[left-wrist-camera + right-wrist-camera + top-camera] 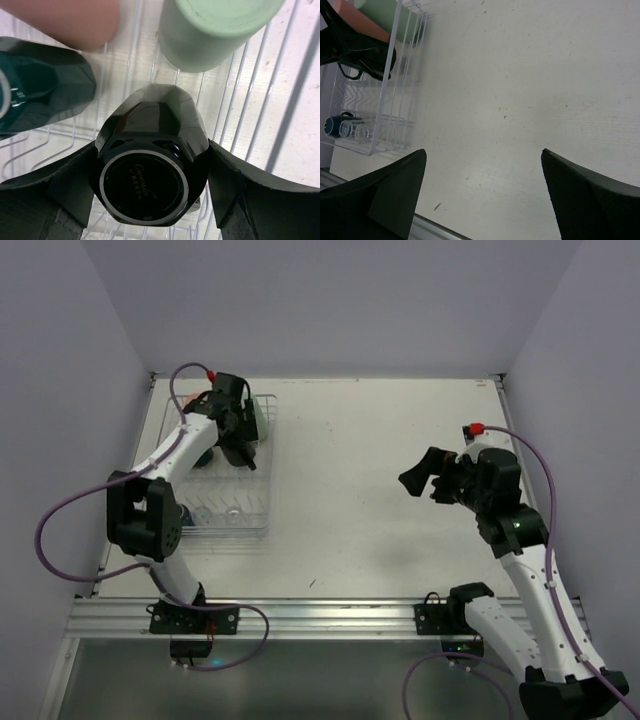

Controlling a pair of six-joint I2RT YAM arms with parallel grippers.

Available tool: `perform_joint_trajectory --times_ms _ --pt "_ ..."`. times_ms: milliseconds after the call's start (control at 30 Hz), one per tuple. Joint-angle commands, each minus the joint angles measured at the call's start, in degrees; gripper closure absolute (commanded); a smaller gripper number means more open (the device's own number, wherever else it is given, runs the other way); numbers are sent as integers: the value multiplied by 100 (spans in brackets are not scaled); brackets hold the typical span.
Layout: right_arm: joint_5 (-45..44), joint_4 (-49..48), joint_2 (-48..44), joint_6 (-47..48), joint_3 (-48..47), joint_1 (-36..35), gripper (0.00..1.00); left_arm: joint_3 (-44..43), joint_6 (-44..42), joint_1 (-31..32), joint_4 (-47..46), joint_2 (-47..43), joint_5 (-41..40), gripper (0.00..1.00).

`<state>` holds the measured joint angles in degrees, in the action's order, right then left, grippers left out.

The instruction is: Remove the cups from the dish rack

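Note:
The robot's right gripper should close next on the black cup's rim [244,464] [392,62], because its left gripper holds the cup nearer its base.
The dish rack [250,502] of white wire stands at the table's left side. My left gripper [152,150] is down inside it, shut on a black cup [150,120] that stands upside down, its round base toward the camera and a finger against each side. Around it in the rack are a mint-green cup [210,35], a salmon-pink cup [70,20] and a dark teal cup [45,85]. Two clear glasses [357,132] and another dark cup [335,124] lie at the rack's near end. My right gripper [425,485] hovers open over bare table, holding nothing.
The rack's wire wall [385,100] rises between the cups and the table's middle. White walls close in the table at the back and both sides. A metal rail [320,615] runs along the near edge.

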<state>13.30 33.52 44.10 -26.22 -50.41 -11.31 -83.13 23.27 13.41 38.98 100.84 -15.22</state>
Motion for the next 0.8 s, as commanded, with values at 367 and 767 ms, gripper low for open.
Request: perform_joint_trajectory --times_ms 367,767 --pt "1955 -1847 1012 -796 -197 -20 1 -943 -235 65 -72 -2478 992 100" --pt "3969 -4730 2436 -4626 58 -55 1 2010 -200 223 -3132 -4546 4693 100"
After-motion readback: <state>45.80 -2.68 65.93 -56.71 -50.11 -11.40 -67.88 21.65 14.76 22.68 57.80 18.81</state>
